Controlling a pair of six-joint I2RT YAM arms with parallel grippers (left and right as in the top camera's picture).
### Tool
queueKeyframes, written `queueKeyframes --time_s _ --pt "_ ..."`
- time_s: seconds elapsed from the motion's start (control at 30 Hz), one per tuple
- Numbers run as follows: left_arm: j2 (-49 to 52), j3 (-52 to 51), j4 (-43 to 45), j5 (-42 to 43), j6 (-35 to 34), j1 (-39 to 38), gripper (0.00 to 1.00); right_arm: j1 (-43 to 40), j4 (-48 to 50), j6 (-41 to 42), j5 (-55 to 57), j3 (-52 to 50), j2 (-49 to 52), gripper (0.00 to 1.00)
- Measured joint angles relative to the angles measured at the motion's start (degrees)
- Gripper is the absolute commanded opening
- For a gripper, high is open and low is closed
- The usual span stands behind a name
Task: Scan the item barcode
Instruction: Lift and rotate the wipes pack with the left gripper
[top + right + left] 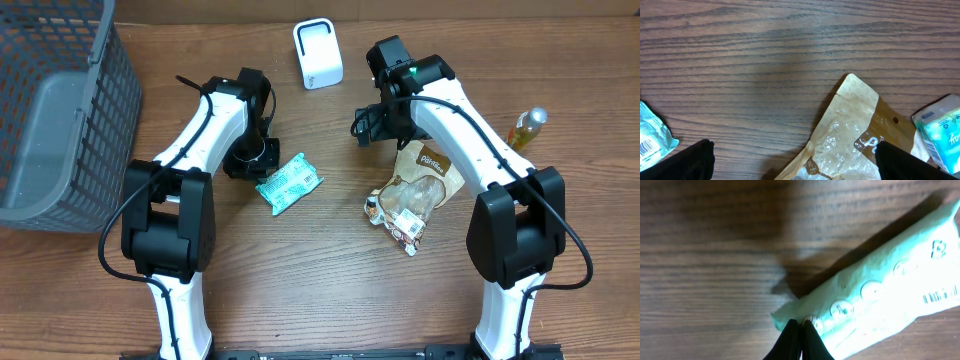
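Note:
Closed left fingers meet only the slanted mint-green packet's corner, so I need to open, turn along it and pinch across its end [831, 338].
A mint-green packet [290, 183] of wet wipes lies flat on the wooden table; its barcode [940, 296] shows near one end in the left wrist view. My left gripper [252, 160] sits at the packet's [875, 300] left end, and its black fingers [790, 340] are pressed together on the crimped edge there. The white scanner stand [318, 53] is upright at the back centre. My right gripper [372, 122] hovers open above bare wood beside a brown paper bag [850, 130], with nothing between its fingers [695, 160].
A grey wire basket [55, 110] fills the back left. The brown bag [420, 185] with small items lies right of centre, and a yellow bottle [527, 128] lies at the far right. A teal-and-white pack [940, 125] rests by the bag.

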Motion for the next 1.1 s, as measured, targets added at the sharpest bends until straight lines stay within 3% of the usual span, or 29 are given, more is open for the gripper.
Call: queueKeyframes --time_s 0.2,0.33,0.47,0.77,1.1 --pt "0.0 2.2 -3.7 1.1 0.3 0.9 0.07 0.0 0.0 0.0 0.0 0.0 0.0 1.00" --pt "0.0 4.7 -3.9 2.0 3.2 2.0 0.29 0.0 0.0 0.0 0.0 0.0 0.0 1.00" --pt "0.0 4.9 -3.9 2.6 9.6 2.8 0.40 0.0 0.0 0.0 0.0 0.0 0.0 1.00" --pt "0.0 4.6 -3.5 7.7 21.3 3.0 0.43 0.0 0.0 0.0 0.0 0.0 0.0 1.00" --pt "0.0 -0.7 -0.7 9.6 26.6 3.0 0.44 0.0 0.0 0.0 0.0 0.0 0.0 1.00"
